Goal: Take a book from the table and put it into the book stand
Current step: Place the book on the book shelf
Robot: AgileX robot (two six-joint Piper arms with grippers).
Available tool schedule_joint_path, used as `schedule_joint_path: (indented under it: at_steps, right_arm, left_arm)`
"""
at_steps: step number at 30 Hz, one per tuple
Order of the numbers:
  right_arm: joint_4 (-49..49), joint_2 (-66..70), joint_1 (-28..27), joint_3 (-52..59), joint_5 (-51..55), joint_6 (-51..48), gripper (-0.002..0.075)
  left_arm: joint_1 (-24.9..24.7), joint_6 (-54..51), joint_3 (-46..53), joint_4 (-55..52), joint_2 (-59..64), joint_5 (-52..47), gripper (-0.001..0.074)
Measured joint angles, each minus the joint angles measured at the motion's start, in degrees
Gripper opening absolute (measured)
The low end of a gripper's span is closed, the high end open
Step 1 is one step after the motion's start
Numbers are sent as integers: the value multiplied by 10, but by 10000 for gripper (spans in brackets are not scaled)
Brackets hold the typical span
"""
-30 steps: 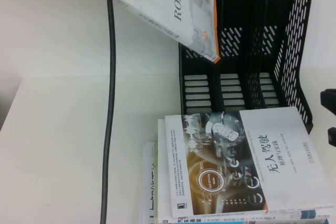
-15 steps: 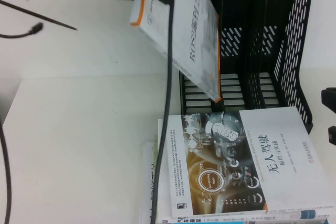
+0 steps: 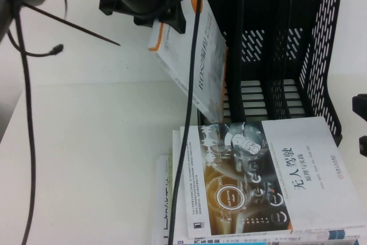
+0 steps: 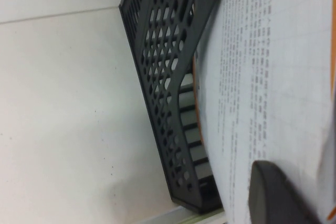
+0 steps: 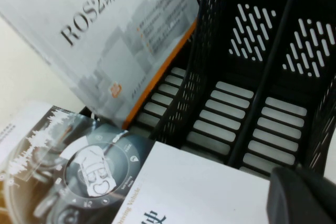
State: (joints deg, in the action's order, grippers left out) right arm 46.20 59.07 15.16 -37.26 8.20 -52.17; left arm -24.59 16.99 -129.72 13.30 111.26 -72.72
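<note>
The book leans out of the stand's end slot, so my left gripper will let go of it, grab the spine point(image 3: 173, 72) and push the book upright into the slot.
My left gripper point(image 3: 171, 20) hangs at the top of the high view, shut on the upper edge of a white and orange book point(image 3: 198, 67). The book hangs tilted, its lower corner inside the front of the leftmost slot of the black book stand point(image 3: 321, 55). In the left wrist view one of my fingers point(image 4: 275, 198) presses on the book's printed back cover point(image 4: 262, 77), next to the stand's perforated wall point(image 4: 163, 77). My right gripper point(image 3: 361, 125) sits shut at the right edge of the table point(image 3: 86, 159), beside the stand.
A stack of books point(image 3: 275, 182) lies flat on the table just in front of the stand, its top cover dark and white point(image 5: 184, 187). A black cable point(image 3: 186, 159) hangs down across the stack. The stand's two other slots point(image 5: 252, 103) hold nothing.
The left arm has come down into view with the book. The book has swung steeper, and its lower corner has dropped into the stand's left slot. The right gripper has not moved.
</note>
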Motion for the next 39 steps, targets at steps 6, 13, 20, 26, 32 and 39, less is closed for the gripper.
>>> schedule_joint_path:
  at_steps: [6, 13, 20, 26, 32, 39]
  right_arm:
    - [1, 2, 0, 0, -1, 0, 5]
    - [2, 8, 0, 0, -1, 0, 5]
    - [3, 8, 0, 0, -1, 0, 5]
    - [12, 8, 0, 0, 0, 0, 5]
    - [14, 8, 0, 0, 0, 0, 5]
    - [14, 8, 0, 0, 11, -4, 5]
  left_arm:
    - [-15, 11, 0, -5, 26, 0, 102]
    - [-21, 25, 0, -13, 61, 0, 102]
    - [-21, 29, 0, -18, 72, 2, 107]
    - [-21, 30, 0, -13, 69, 55, 311]
    - [-21, 31, 0, -17, 69, 69, 385]
    - [-21, 37, -24, -80, 59, 63, 391]
